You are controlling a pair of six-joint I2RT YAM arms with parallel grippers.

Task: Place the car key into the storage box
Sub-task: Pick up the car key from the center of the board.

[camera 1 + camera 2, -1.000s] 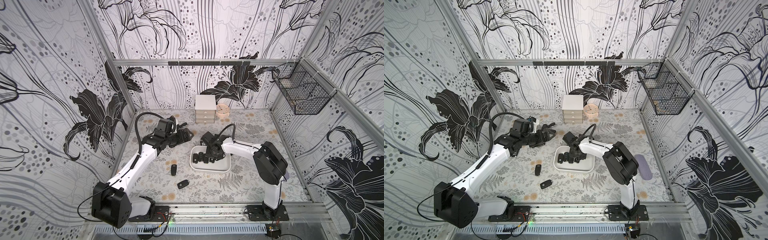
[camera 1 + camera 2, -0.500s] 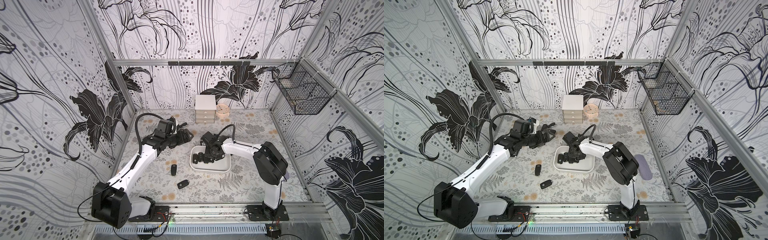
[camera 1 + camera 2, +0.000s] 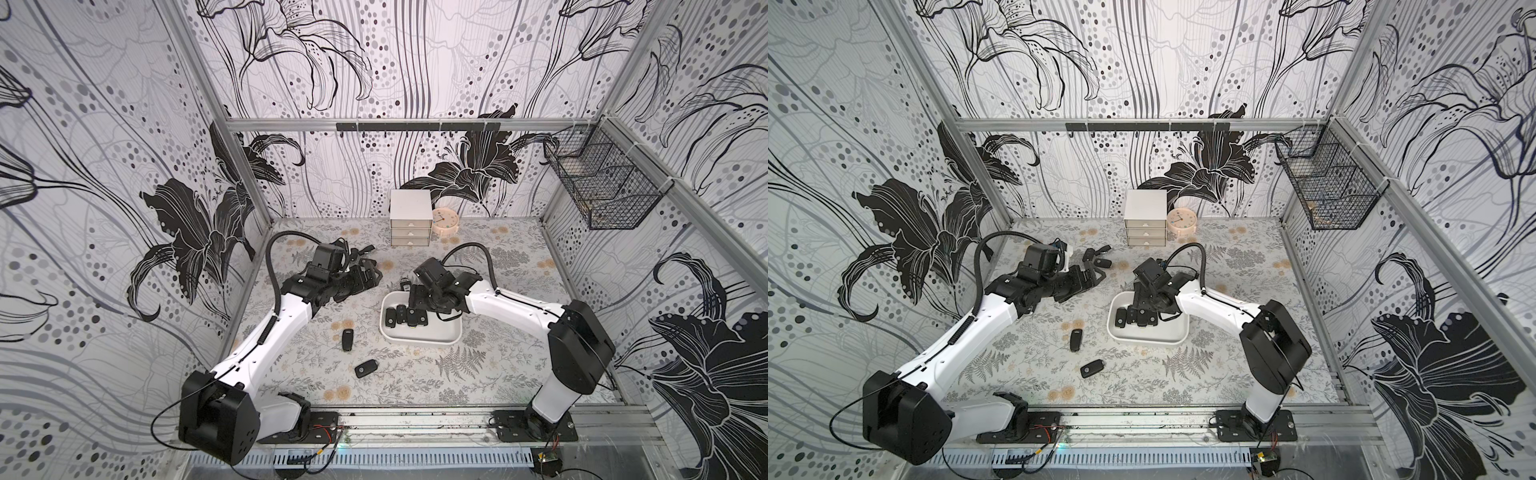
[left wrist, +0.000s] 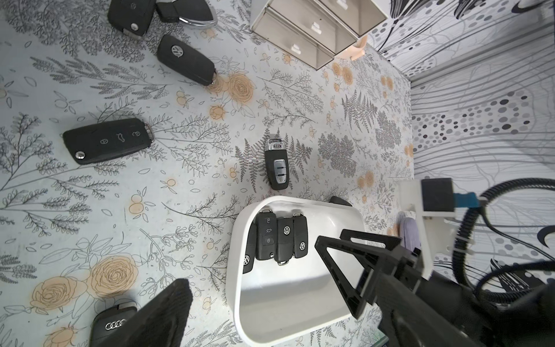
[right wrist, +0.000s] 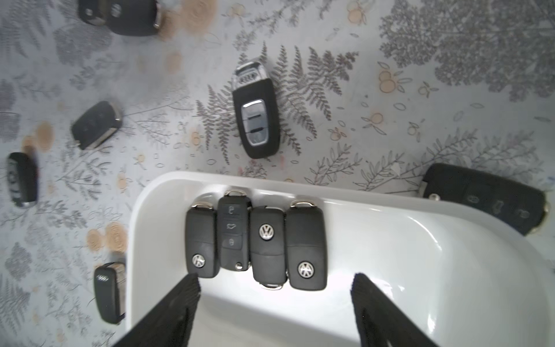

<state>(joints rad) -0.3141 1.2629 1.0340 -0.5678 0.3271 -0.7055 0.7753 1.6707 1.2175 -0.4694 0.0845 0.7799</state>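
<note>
The loose car key nearest the table's front edge, in front of the storage box, will be gripped by my left gripper at the middle of the loose car key [image 3: 366, 368].
The white storage box [image 3: 442, 337] [image 3: 1167, 333] lies mid-table. Several black car keys [image 3: 405, 316] [image 5: 255, 243] lie side by side at its far left end. My right gripper [image 3: 415, 306] [image 5: 275, 280] hangs open just above that row with nothing between its fingers, which straddle the row. My left gripper [image 3: 368, 274] [image 4: 250, 261] is open and empty, hovering to the box's left over loose keys. In the left wrist view the box [image 4: 285, 300] shows between its fingers.
Loose car keys lie on the floral mat: one to the left of the box [image 3: 348, 340] [image 3: 366, 368] and one to its front left, an Audi key [image 5: 255, 111] just behind it, others [image 4: 108, 139] [image 4: 186, 60] at the back left. A white drawer cabinet [image 3: 410, 218] and clock [image 3: 445, 220] stand at the back; a wire basket [image 3: 602, 187] hangs right.
My right gripper's jaws have gone from shut to open over the row of keys in the box. The left arm has hardly moved.
</note>
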